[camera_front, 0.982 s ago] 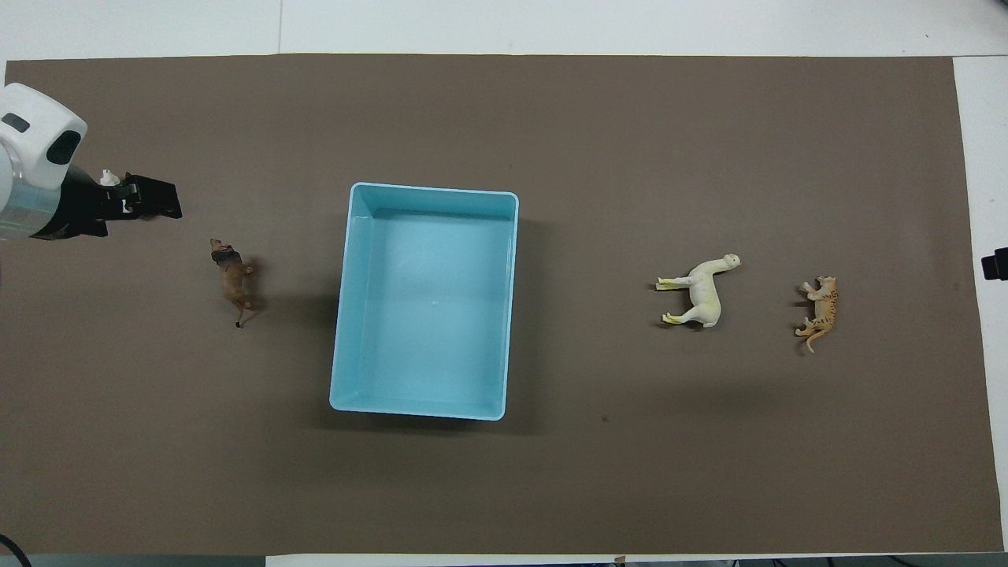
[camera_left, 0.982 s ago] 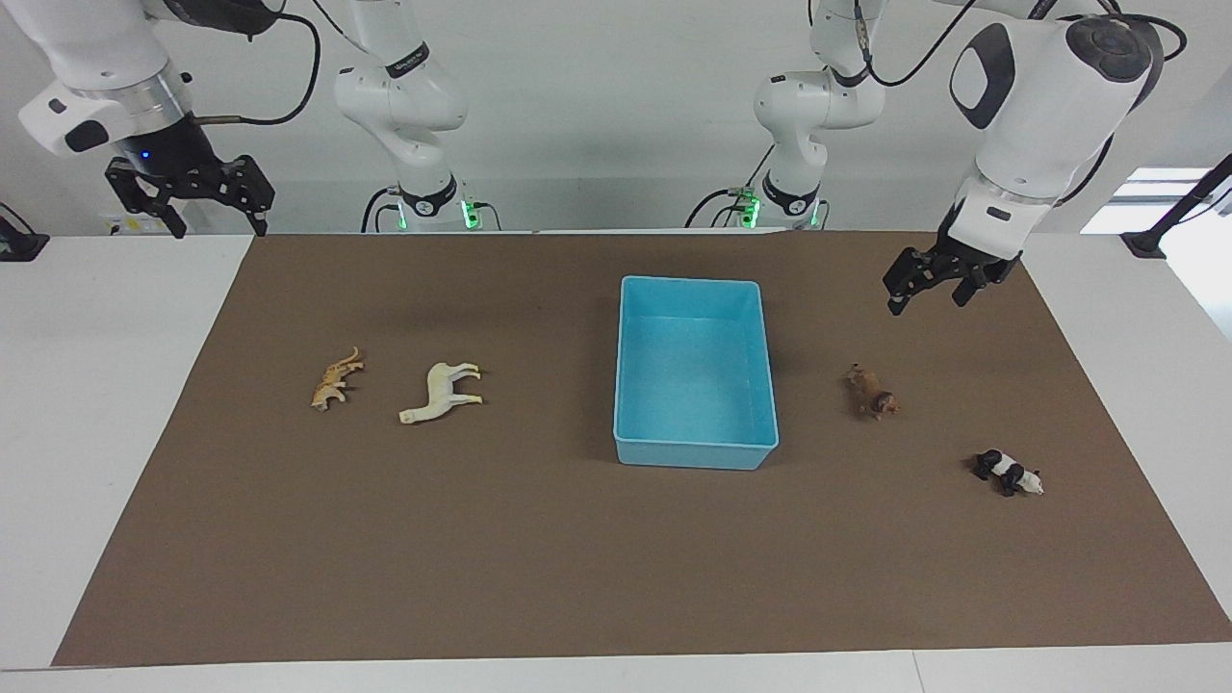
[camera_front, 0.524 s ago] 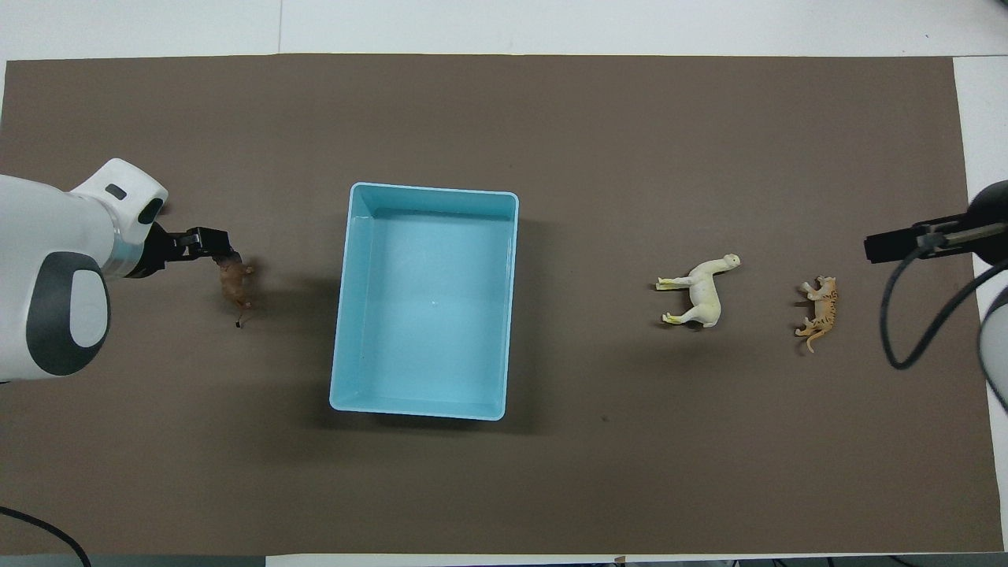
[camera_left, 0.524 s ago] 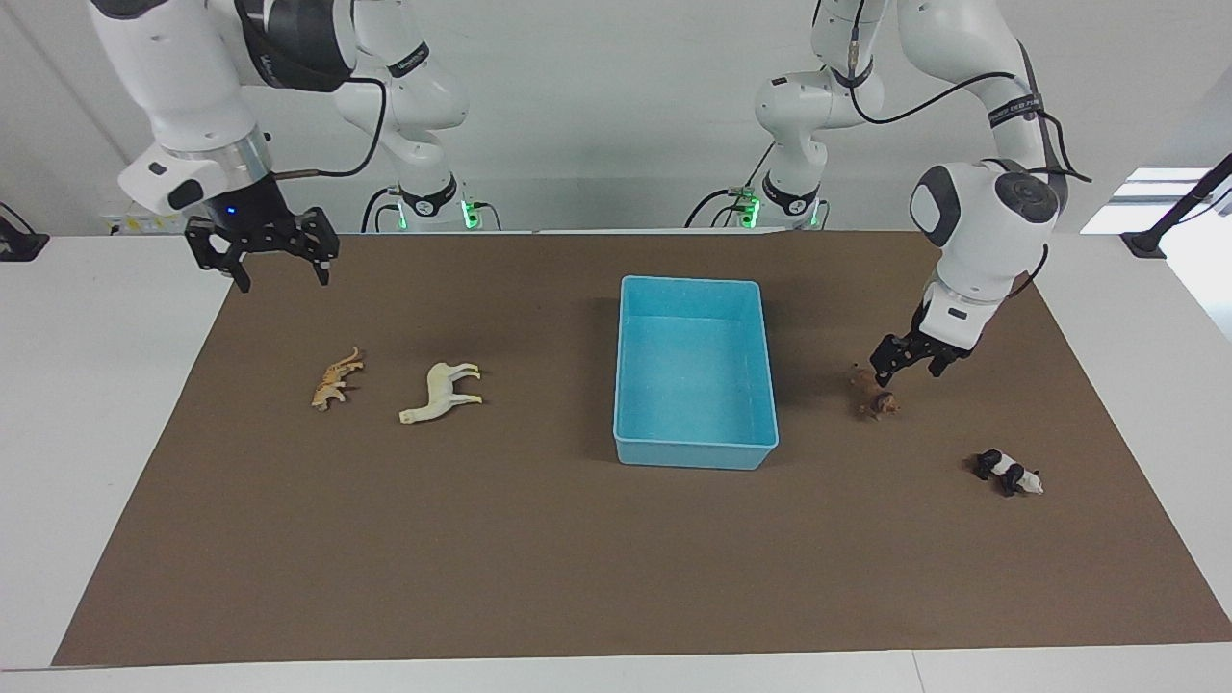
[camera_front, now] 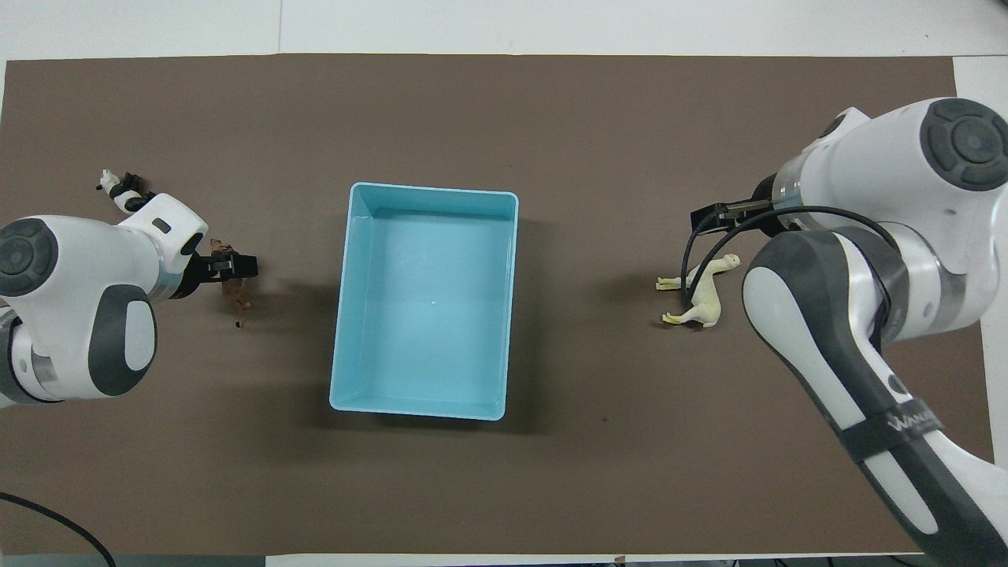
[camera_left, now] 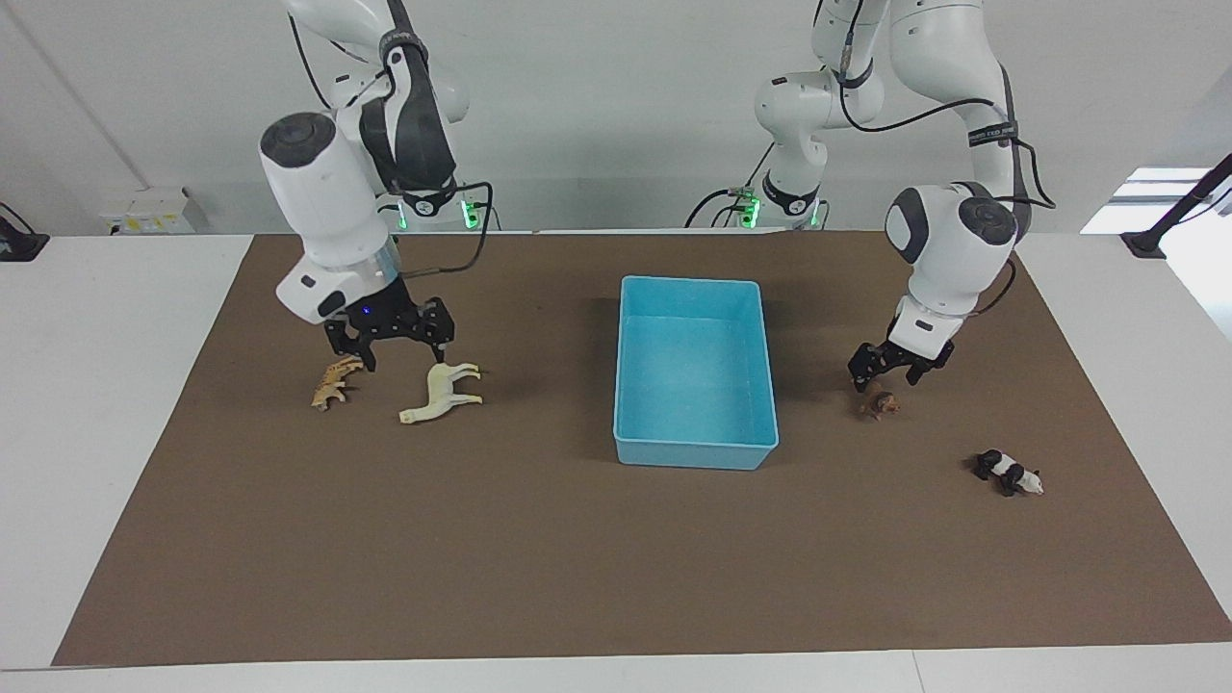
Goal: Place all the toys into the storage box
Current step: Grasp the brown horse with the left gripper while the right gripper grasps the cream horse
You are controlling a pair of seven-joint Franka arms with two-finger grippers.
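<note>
The cream horse is next for my right gripper, which should go to it and close on the middle of its body (camera_front: 705,294), between the front and back legs.
The light blue storage box (camera_left: 693,454) stands mid-table, with nothing in it (camera_front: 433,191). My left gripper (camera_left: 884,381) is open and low over the front half of the brown horse (camera_left: 880,405) (camera_front: 236,298), which lies toward the left arm's end. The black-and-white panda (camera_left: 1008,473) lies farther from the robots than the brown horse, on its own (camera_front: 120,186). My right gripper (camera_left: 404,361) is open, over the gap between the tan striped figurine (camera_left: 330,385) and the cream horse (camera_left: 439,393). In the overhead view the right arm hides the striped figurine; the cream horse (camera_front: 703,295) shows.
A brown mat (camera_left: 577,558) covers most of the white table (camera_left: 96,385). The toys lie in two pairs, one on each side of the box. The part of the mat farthest from the robots (camera_front: 504,102) is bare.
Both arms have swung in and come down. The left gripper dropped from above the mat to low over the brown horse's shoulders and middle. The right gripper moved from the table's corner to the striped figurine and cream horse.
</note>
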